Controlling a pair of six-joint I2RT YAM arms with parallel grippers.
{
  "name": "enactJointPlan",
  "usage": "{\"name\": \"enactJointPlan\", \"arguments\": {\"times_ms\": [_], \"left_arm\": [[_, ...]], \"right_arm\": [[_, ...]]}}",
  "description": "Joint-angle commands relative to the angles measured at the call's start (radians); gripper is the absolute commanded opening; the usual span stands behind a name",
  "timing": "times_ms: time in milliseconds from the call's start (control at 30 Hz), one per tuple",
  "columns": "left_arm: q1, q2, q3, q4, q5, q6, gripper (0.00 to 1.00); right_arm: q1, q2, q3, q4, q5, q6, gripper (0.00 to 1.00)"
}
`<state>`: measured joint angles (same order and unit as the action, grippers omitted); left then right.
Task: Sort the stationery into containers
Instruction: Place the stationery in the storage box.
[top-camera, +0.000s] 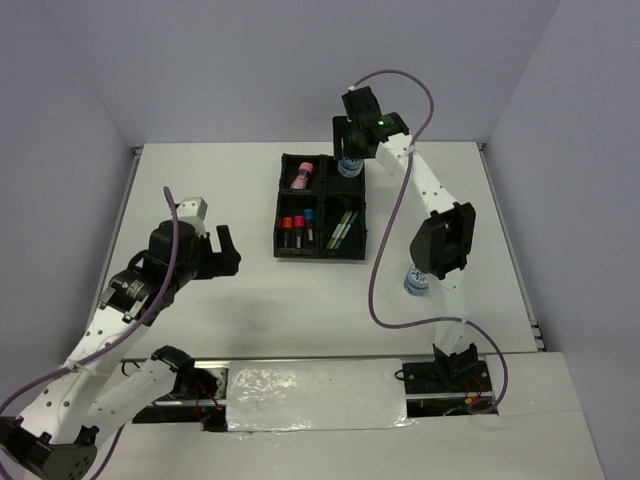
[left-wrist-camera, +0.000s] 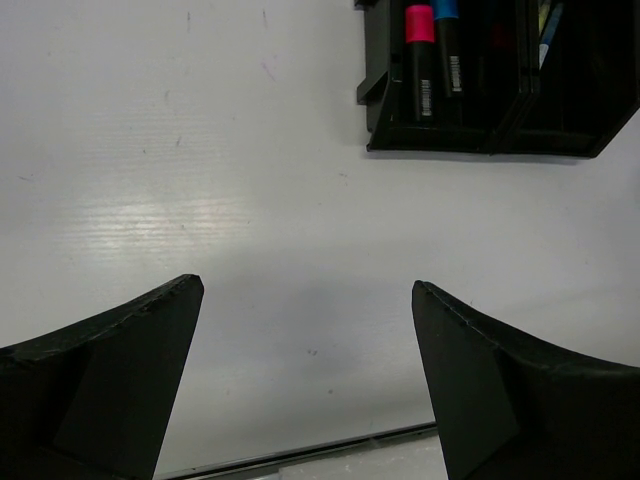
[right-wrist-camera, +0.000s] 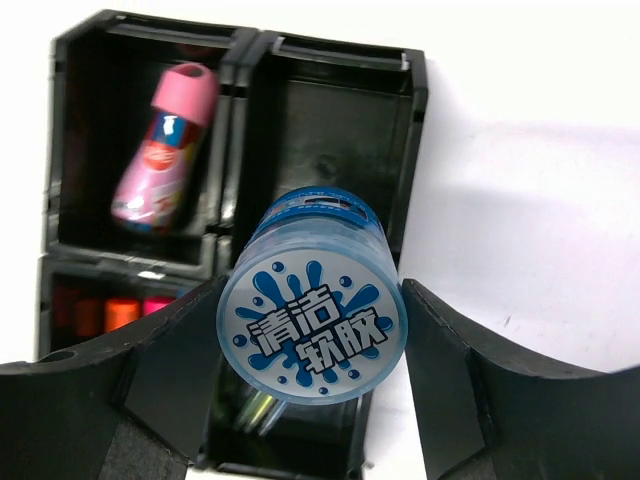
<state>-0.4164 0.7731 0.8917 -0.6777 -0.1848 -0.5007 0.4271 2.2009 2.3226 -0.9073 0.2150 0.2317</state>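
Note:
My right gripper is to release the blue-white jar, now held above the black tray, in the empty tray compartment (top-camera: 343, 181) (right-wrist-camera: 303, 225) behind the thin pens.
My right gripper (right-wrist-camera: 312, 288) is shut on a blue-white jar (right-wrist-camera: 312, 330) and holds it above the black tray (right-wrist-camera: 417, 120), over its right-hand compartments. The tray (top-camera: 320, 256) has four compartments. A pink tube (right-wrist-camera: 165, 160) lies in the back left one, highlighters (top-camera: 297, 225) with orange, pink and blue caps in the front left, thin pens (top-camera: 342, 228) in the front right. A second blue-white jar (top-camera: 417, 283) stands on the table beside the right arm. My left gripper (left-wrist-camera: 306, 285) is open over bare table, left of the tray, holding nothing.
White walls close off the table at the back and sides. A foil-covered strip (top-camera: 315, 395) runs along the near edge between the arm bases. A purple cable (top-camera: 385, 250) hangs from the right arm down to the table.

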Motion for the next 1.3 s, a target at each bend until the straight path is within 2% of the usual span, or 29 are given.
{"name": "enactJointPlan", "arguments": {"times_ms": [0, 500, 600, 633, 700, 733, 800, 833, 867, 1133, 1200, 1233, 1267], "left_arm": [[0.002, -0.001, -0.002, 0.038, 0.022, 0.013, 0.99], [0.011, 0.015, -0.002, 0.046, 0.047, 0.024, 0.99], [0.011, 0.014, -0.004, 0.046, 0.048, 0.025, 0.99], [0.013, 0.012, -0.004, 0.047, 0.051, 0.025, 0.99], [0.014, 0.014, -0.002, 0.049, 0.053, 0.025, 0.99], [0.016, 0.015, -0.004, 0.049, 0.057, 0.028, 0.99], [0.019, 0.020, -0.004, 0.052, 0.064, 0.031, 0.99], [0.019, 0.022, -0.002, 0.052, 0.070, 0.033, 0.99], [0.021, 0.028, -0.002, 0.052, 0.071, 0.034, 0.99], [0.031, 0.035, 0.001, 0.050, 0.073, 0.036, 0.99], [0.037, 0.026, 0.004, 0.044, 0.056, 0.031, 0.99], [0.042, 0.022, 0.003, 0.043, 0.050, 0.028, 0.99], [0.047, 0.011, 0.003, 0.043, 0.030, 0.025, 0.99]], "right_arm": [[-0.011, 0.051, 0.029, 0.067, -0.052, -0.043, 0.02], [-0.019, 0.149, 0.038, 0.128, -0.066, -0.071, 0.05], [-0.019, 0.160, 0.024, 0.131, -0.080, -0.069, 0.16], [-0.019, 0.163, 0.020, 0.134, -0.080, -0.066, 0.28], [-0.021, 0.166, 0.011, 0.136, -0.078, -0.066, 0.41], [-0.019, 0.166, 0.011, 0.134, -0.078, -0.066, 0.53], [-0.019, 0.164, 0.018, 0.128, -0.082, -0.066, 0.68], [-0.019, 0.163, 0.024, 0.122, -0.082, -0.065, 0.96], [-0.019, 0.157, 0.043, 0.117, -0.082, -0.065, 1.00], [-0.036, 0.014, 0.113, 0.018, -0.016, -0.023, 1.00], [-0.044, -0.103, 0.029, -0.062, 0.068, 0.038, 1.00], [-0.042, -0.219, -0.035, -0.079, 0.095, 0.059, 1.00], [-0.044, -0.280, -0.210, -0.090, 0.116, 0.111, 1.00]]}}
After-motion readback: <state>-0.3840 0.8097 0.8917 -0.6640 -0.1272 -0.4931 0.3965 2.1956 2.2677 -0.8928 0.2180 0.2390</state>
